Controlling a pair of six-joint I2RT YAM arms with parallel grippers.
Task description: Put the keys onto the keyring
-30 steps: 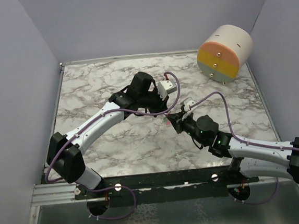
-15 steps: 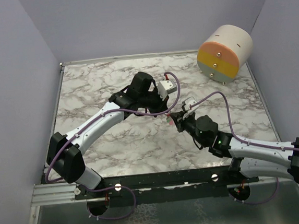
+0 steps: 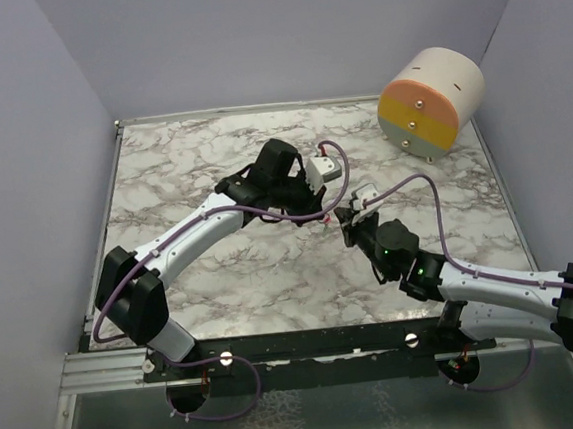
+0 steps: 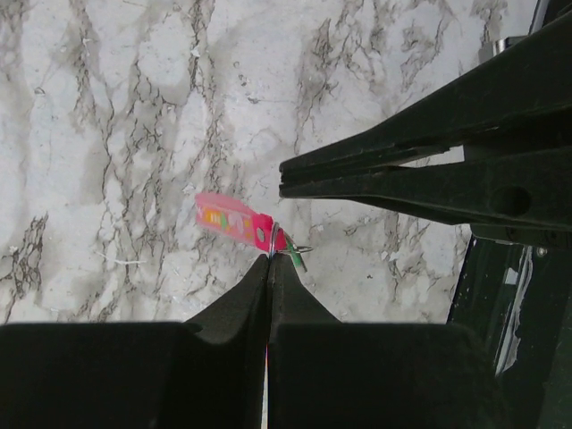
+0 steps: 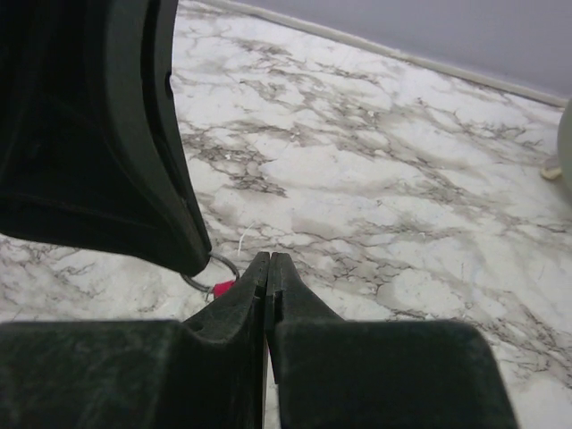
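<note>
Shut right fingers are empty beside the hanging pink-red strap; they should open, move closer and pinch the strap's end (image 4: 265, 231) by the keyring.
In the left wrist view my left gripper (image 4: 270, 257) is shut, its tips pinching a thin metal keyring (image 4: 272, 238). A long pink-red strap (image 4: 227, 218) and a short green key (image 4: 296, 258) hang at the ring, well above the marble. My right gripper (image 5: 268, 257) is shut, with nothing visible between its tips, right beside the keyring (image 5: 214, 266) and a bit of the pink strap (image 5: 223, 288). Seen from above, the left gripper (image 3: 316, 212) and right gripper (image 3: 342, 226) meet tip to tip at mid-table.
A beige cylinder (image 3: 432, 101) with an orange and yellow face and small knobs lies at the back right. Lilac walls close in the marble table (image 3: 182, 163) on three sides. The right arm's cable (image 3: 405, 189) loops above its wrist.
The right gripper has shut and shifted slightly toward the back. The left arm has moved a little to the right, carrying the ring, strap and green key along.
</note>
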